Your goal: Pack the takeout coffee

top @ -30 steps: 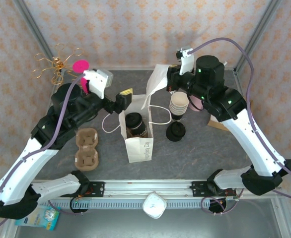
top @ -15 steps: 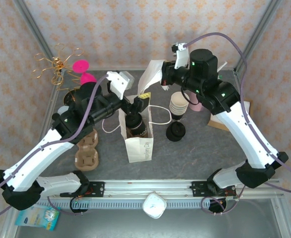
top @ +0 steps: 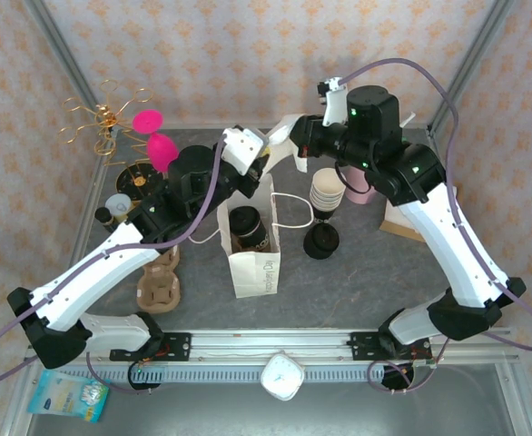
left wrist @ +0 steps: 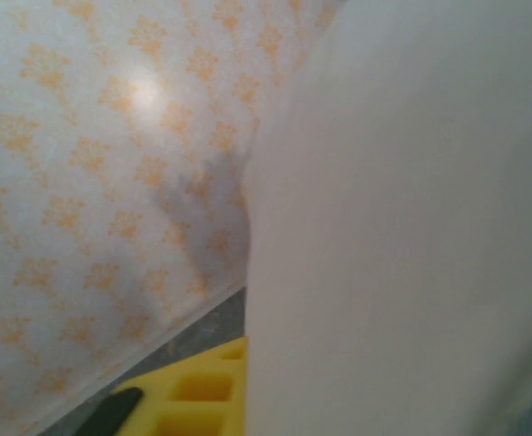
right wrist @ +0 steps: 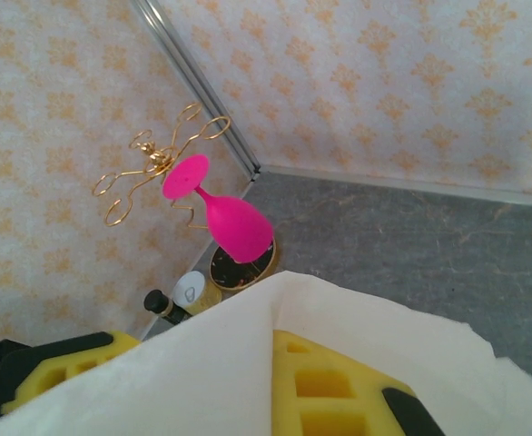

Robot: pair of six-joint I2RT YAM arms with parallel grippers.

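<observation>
The white napkin spans both grippers above the bag, so next my left gripper opens and grabs its hanging part (top: 300,163) below my right gripper before packing it.
The takeout coffee (top: 245,221), a cup with a black lid, stands inside the open white paper bag (top: 255,263) at the table's middle. My left gripper (top: 261,166) is at a loose white napkin above the bag, shut on the paper. In the left wrist view the white paper (left wrist: 402,227) lies against one yellow finger (left wrist: 193,391). My right gripper (top: 296,148) holds the same napkin just to the right, shut on it. In the right wrist view the napkin (right wrist: 193,381) runs between the yellow fingers (right wrist: 330,386).
A stack of lidless cups (top: 326,193) and black lids (top: 321,241) stand right of the bag. A brown cup carrier (top: 160,277) lies to its left. A pink glass (top: 162,150) and a gold wire rack (top: 103,118) stand at the back left.
My left arm swung right from beside the bag to the napkin above it and its jaws closed on the paper. My right gripper shifted slightly left, holding the napkin.
</observation>
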